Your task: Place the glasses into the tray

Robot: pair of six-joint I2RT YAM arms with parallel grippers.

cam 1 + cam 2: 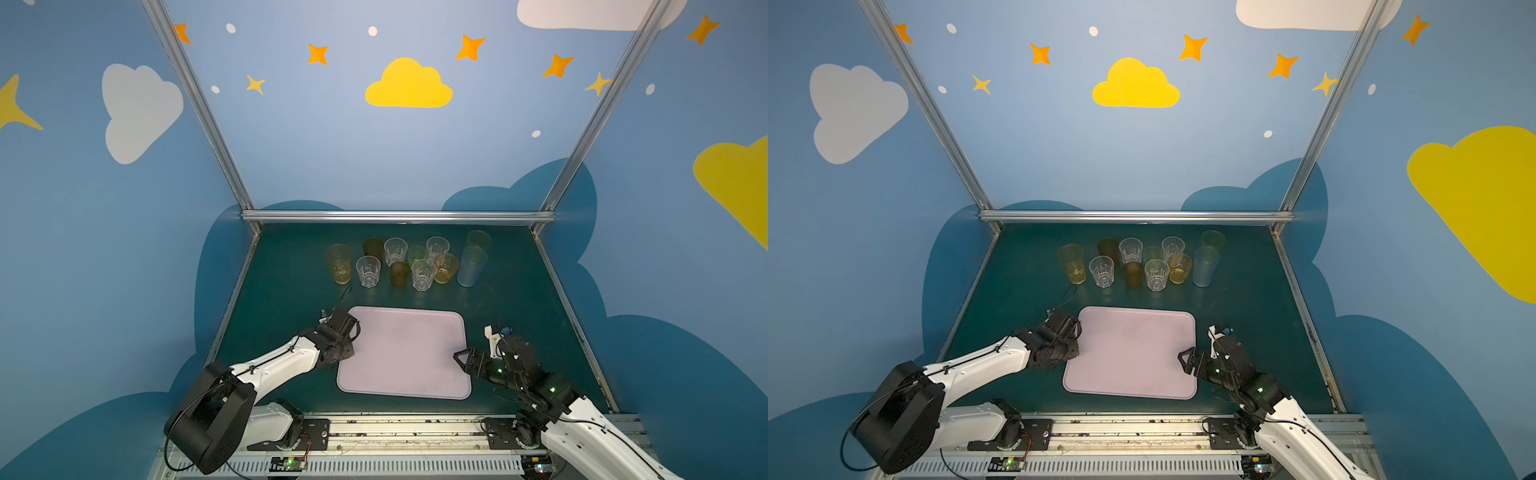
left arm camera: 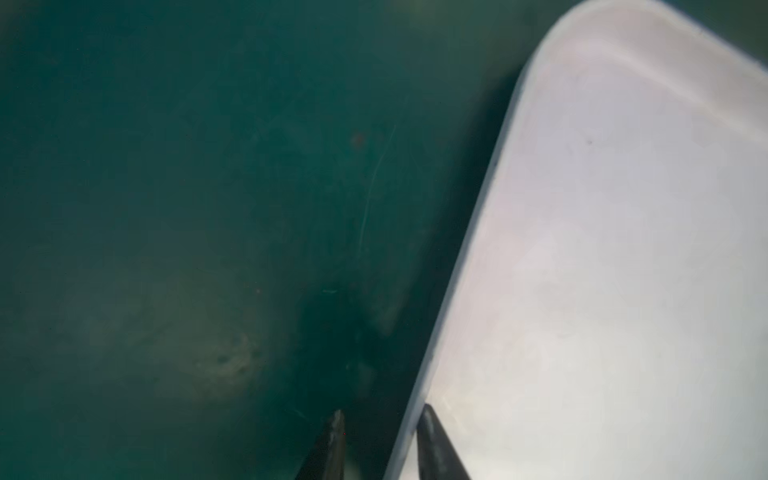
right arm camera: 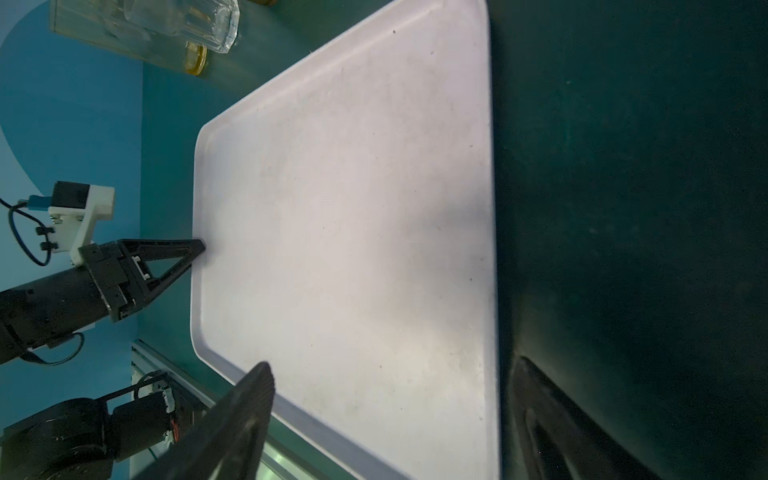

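I should next close my right gripper on the clear glass's rim (image 1: 434, 266), in the near row between the brown glass and the amber glass.
Several glasses (image 1: 423, 274) stand upright in a cluster on the far half of the green table; both top views show clear, brown, amber and green short ones, a taller yellow one (image 1: 339, 264) at the left and a pale blue one (image 1: 1205, 266) at the right. Nearer lies the lilac-pink tray (image 1: 407, 353), with nothing in it. My left gripper (image 2: 382, 415) straddles the tray's left rim (image 2: 469, 257), one finger inside and one outside with a gap, holding nothing. At the tray's right edge (image 3: 490, 208), my right gripper (image 3: 390, 368) stands wide open.
Metal frame posts and blue walls close in the table at the back and sides (image 1: 395, 216). A metal rail (image 1: 395, 428) with both arm bases runs along the near edge. A strip of bare green table (image 1: 415, 297) separates the tray from the glasses.
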